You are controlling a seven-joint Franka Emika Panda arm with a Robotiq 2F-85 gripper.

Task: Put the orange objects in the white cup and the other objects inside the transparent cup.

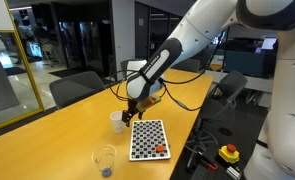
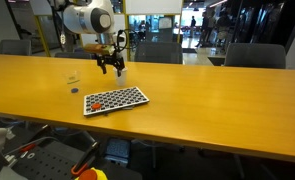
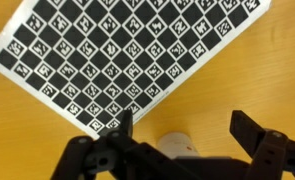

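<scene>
My gripper goes next to close on the orange object lying by the checkerboard's near corner (image 1: 160, 149), which belongs in the white cup.
My gripper (image 3: 187, 135) is open, its jaws spread wide with nothing between them. Directly below it in the wrist view stands the white cup (image 3: 175, 150), partly hidden by the gripper body, with a small orange-red speck (image 3: 187, 146) showing on its outside. In an exterior view the gripper (image 1: 134, 112) hangs just above and beside the white cup (image 1: 117, 121). One orange object (image 1: 159, 149) lies on the checkerboard (image 1: 145, 135). The transparent cup (image 1: 105, 160) stands nearer the camera with a bluish piece (image 1: 107, 171) at its bottom. From the opposite side, the gripper (image 2: 112, 68) hovers over the table behind the board.
The checkerboard (image 3: 127, 50) lies flat on the yellow-wood table (image 1: 47, 140). A red button on a yellow box (image 1: 229, 153) sits off the table's edge. Office chairs (image 1: 77, 88) line the far side. The transparent cup (image 2: 72, 80) stands apart from the board (image 2: 115, 100).
</scene>
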